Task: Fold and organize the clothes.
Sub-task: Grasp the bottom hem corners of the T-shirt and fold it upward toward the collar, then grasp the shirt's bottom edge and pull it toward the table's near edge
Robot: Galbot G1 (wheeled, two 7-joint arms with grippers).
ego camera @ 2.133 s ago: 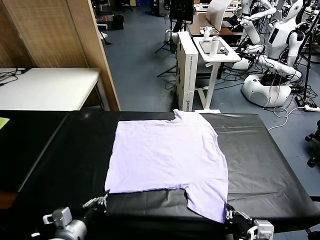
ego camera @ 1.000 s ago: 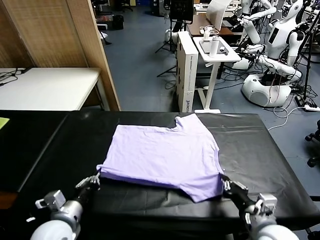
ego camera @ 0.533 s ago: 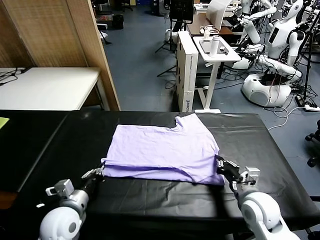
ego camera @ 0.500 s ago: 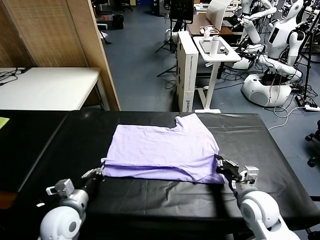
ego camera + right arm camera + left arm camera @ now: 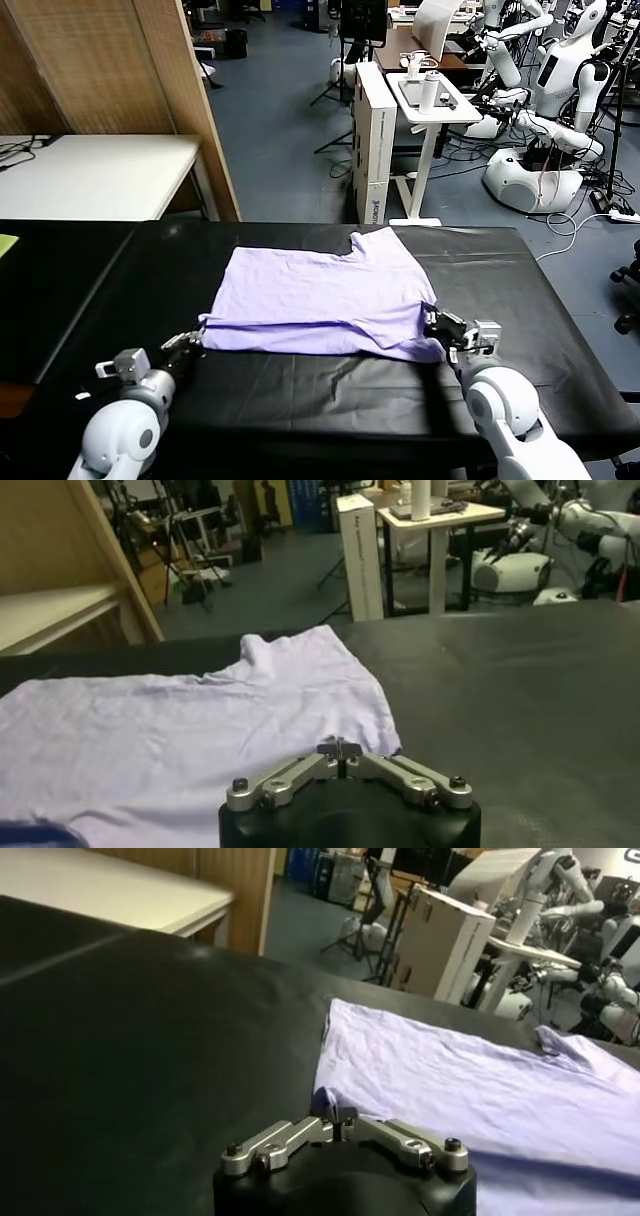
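I will open my left gripper from the lavender T-shirt's side behind its near corner, take that near corner (image 5: 207, 346) and pull the T-shirt closer.
The lavender T-shirt (image 5: 325, 295) lies on the black table (image 5: 520, 280), its near part folded over so a doubled edge runs along the front. My left gripper (image 5: 197, 338) is shut on the shirt's near-left corner, which shows in the left wrist view (image 5: 330, 1098). My right gripper (image 5: 433, 322) is starting to open at the near-right corner; the right wrist view shows the fabric (image 5: 200, 730) reaching right up to the fingers (image 5: 341, 750). A sleeve (image 5: 375, 243) sticks out at the far right.
A white table (image 5: 90, 175) and a wooden partition (image 5: 190, 100) stand beyond the far left. A white box and a small stand with bottles (image 5: 430, 95) lie beyond the far edge, with other robots (image 5: 560, 90) at the far right.
Both grippers have carried the shirt's near edge away from me, across the shirt. The visible shirt has become shorter front to back. Both arms have reached further over the table.
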